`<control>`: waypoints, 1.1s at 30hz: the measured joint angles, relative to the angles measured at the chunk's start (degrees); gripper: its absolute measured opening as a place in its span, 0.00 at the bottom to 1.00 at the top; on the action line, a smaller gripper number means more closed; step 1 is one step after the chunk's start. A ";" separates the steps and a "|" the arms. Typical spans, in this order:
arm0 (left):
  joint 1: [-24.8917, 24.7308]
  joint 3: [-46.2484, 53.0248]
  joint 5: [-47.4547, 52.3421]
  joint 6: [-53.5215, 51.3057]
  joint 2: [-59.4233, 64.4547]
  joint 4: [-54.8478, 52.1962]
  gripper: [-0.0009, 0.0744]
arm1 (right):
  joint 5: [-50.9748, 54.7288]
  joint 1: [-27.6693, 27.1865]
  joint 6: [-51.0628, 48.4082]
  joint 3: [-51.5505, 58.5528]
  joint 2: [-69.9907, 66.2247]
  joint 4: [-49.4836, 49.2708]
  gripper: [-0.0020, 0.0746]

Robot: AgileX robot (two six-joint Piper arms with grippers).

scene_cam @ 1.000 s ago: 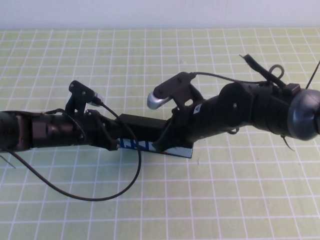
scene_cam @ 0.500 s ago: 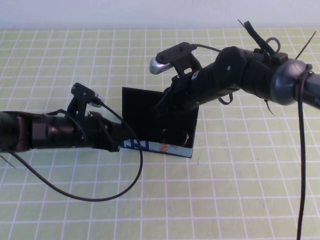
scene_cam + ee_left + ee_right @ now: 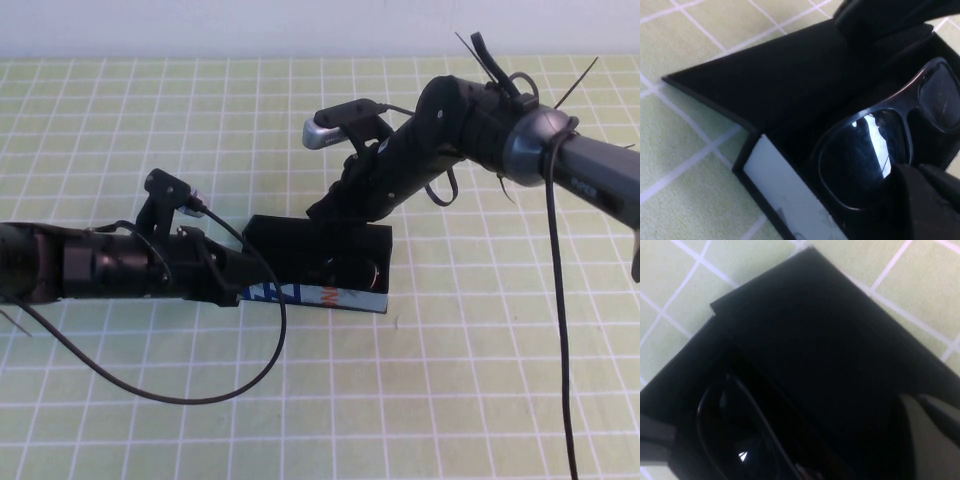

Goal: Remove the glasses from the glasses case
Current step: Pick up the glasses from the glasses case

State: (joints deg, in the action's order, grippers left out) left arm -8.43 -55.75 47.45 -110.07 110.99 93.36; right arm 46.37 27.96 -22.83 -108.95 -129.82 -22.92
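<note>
Next, I should lift my empty right gripper off the black lid, folded back onto the green mat [image 3: 325, 218] just behind the glasses case.
The glasses case [image 3: 320, 296] stands at the table's middle with its black lid [image 3: 300, 232] open and its pale, blue-printed front facing me. The black glasses [image 3: 350, 272] lie inside, and their dark lenses show in the left wrist view [image 3: 865, 155] and the right wrist view [image 3: 735, 435]. My left gripper [image 3: 238, 282] is at the case's left end, its fingers close together on the end wall [image 3: 927, 200]. My right gripper [image 3: 325, 208] is at the lid's inner face, shut but empty [image 3: 925, 435]. The lid's black inner face fills the right wrist view [image 3: 830, 340].
A green mat with a white grid [image 3: 450, 400] covers the table. A black cable [image 3: 200, 395] loops from the left arm onto the mat in front of the case. A white wall [image 3: 200, 25] runs along the back.
The lid was shut a second ago and is open now. My right arm has swung back with it. The lid's face shows shorter than half a second ago. My left arm has stayed put.
</note>
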 joint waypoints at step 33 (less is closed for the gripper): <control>0.09 0.00 2.99 4.61 -5.72 -1.04 0.01 | 24.24 6.84 -8.79 -16.79 2.04 8.02 0.00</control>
State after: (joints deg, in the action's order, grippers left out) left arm -8.34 -55.75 50.44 -105.45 105.27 92.32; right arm 70.61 34.80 -31.62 -125.74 -127.78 -14.90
